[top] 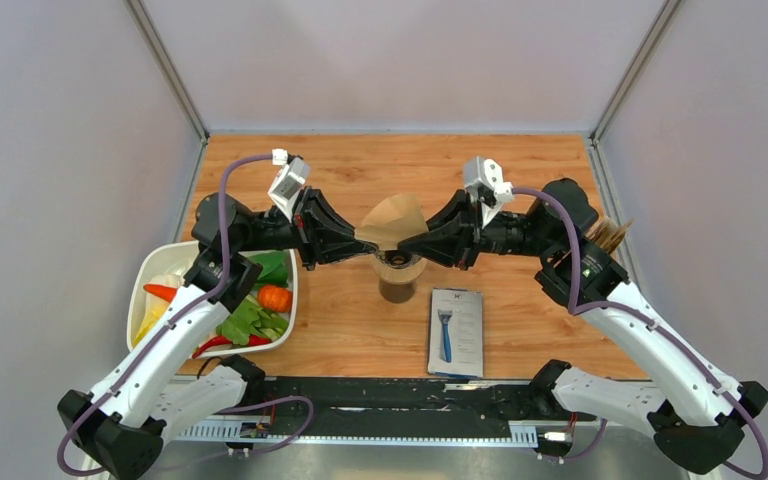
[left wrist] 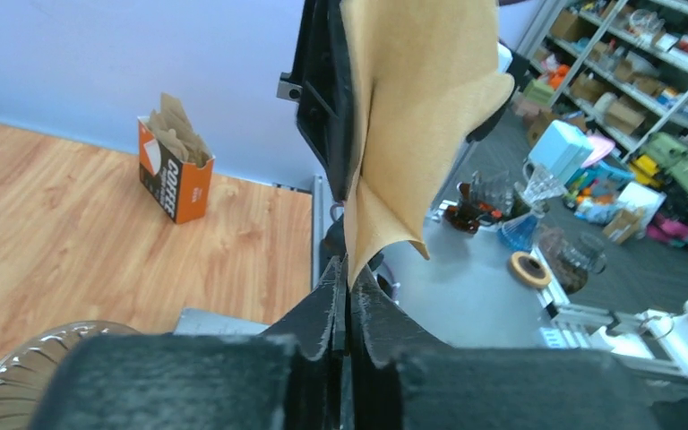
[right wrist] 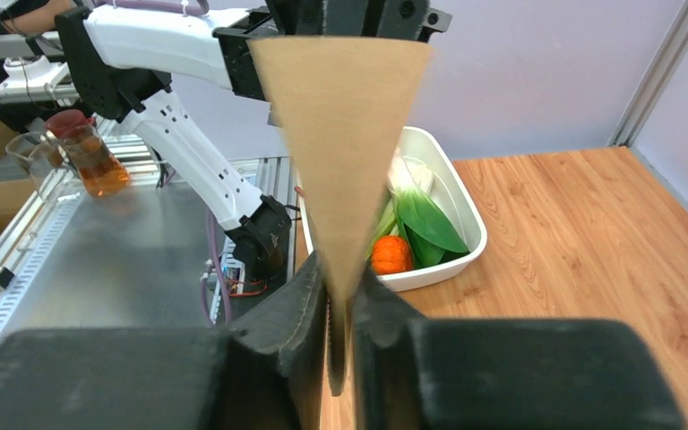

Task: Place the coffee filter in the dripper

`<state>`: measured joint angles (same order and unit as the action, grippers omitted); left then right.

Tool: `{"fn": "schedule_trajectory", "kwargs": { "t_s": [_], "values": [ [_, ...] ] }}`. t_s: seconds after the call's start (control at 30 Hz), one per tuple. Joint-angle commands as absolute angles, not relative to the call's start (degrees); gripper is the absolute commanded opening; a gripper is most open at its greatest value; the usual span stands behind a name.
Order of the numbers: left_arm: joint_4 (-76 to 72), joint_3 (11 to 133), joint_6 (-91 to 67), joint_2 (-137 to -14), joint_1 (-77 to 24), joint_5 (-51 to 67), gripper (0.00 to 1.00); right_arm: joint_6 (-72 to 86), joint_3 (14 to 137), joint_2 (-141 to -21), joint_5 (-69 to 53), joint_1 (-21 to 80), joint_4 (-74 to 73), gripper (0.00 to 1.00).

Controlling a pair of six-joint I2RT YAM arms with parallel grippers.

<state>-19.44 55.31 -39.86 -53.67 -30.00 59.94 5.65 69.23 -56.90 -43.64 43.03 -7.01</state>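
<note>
I will regrip the filter's edge (top: 365, 232) with my left gripper and help spread it open before lowering it in, since the coffee filter hangs flat above the dripper.
The tan paper coffee filter (top: 395, 220) hangs flat and fan-shaped just above the dripper (top: 399, 278), which stands mid-table. My left gripper (top: 360, 243) is shut on the filter's left edge, and my right gripper (top: 412, 243) is shut on its right edge near the tip. In the left wrist view the filter (left wrist: 412, 116) rises from the closed jaws (left wrist: 349, 278), and the dripper's ribbed rim (left wrist: 27, 367) shows at lower left. In the right wrist view the filter (right wrist: 340, 134) tapers down into the closed jaws (right wrist: 339, 291).
A white tray (top: 150, 262) of toy vegetables sits at the left. A flat package (top: 456, 331) lies right of the dripper. An orange box of filters (top: 608, 236) stands at the right edge, also in the left wrist view (left wrist: 172, 166).
</note>
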Motion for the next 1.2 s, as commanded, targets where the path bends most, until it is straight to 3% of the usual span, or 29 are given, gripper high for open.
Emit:
{"fn": "schedule_trajectory", "kwargs": {
  "t_s": [0.0, 0.1, 0.37, 0.43, 0.6, 0.9, 0.97, 1.0, 1.07, 1.17],
  "values": [
    [-17.9, 58.7, -38.1, -53.1, -30.3, 62.4, 0.01, 7.1, 69.5, -55.0, -45.0, 40.8, -6.2, 0.3],
    [-14.4, 59.9, -35.3, -53.1, -30.2, 63.1, 0.0, 6.7, 70.0, -54.6, -47.2, 38.4, -8.5, 0.39],
    [-11.5, 61.8, -34.0, -54.4, -30.3, 64.0, 0.0, 2.4, 70.2, -54.9, -53.0, 37.0, -15.6, 0.42],
    [-11.6, 61.8, -33.9, -54.7, -30.3, 64.1, 0.0, 2.6, 70.5, -55.3, -54.0, 37.0, -15.7, 0.35],
    [-6.3, 63.1, -29.4, -55.1, -30.3, 64.6, 0.0, 0.9, 71.5, -55.4, -54.6, 37.0, -17.0, 0.01],
    [10.5, 68.2, -14.5, -55.5, -29.7, 64.6, 0.0, -2.0, 72.2, -55.2, -54.5, 36.0, -22.2, 0.0],
    [10.5, 68.4, -13.6, -55.5, -29.7, 64.8, 0.11, -1.9, 72.2, -55.6, -54.5, 36.0, -22.0, 0.0],
    [10.1, 68.3, -13.9, -55.3, -29.7, 64.9, 0.38, -1.7, 72.3, -55.9, -54.5, 36.0, -21.8, 0.0],
    [6.0, 67.1, -16.6, -54.5, -30.0, 64.5, 0.63, -0.8, 72.1, -56.4, -54.6, 36.1, -20.5, 0.0],
    [-0.8, 64.0, -20.4, -53.5, -30.8, 63.3, 0.67, 2.2, 71.1, -56.8, -54.6, 36.0, -16.6, 0.0]
  ]
}}
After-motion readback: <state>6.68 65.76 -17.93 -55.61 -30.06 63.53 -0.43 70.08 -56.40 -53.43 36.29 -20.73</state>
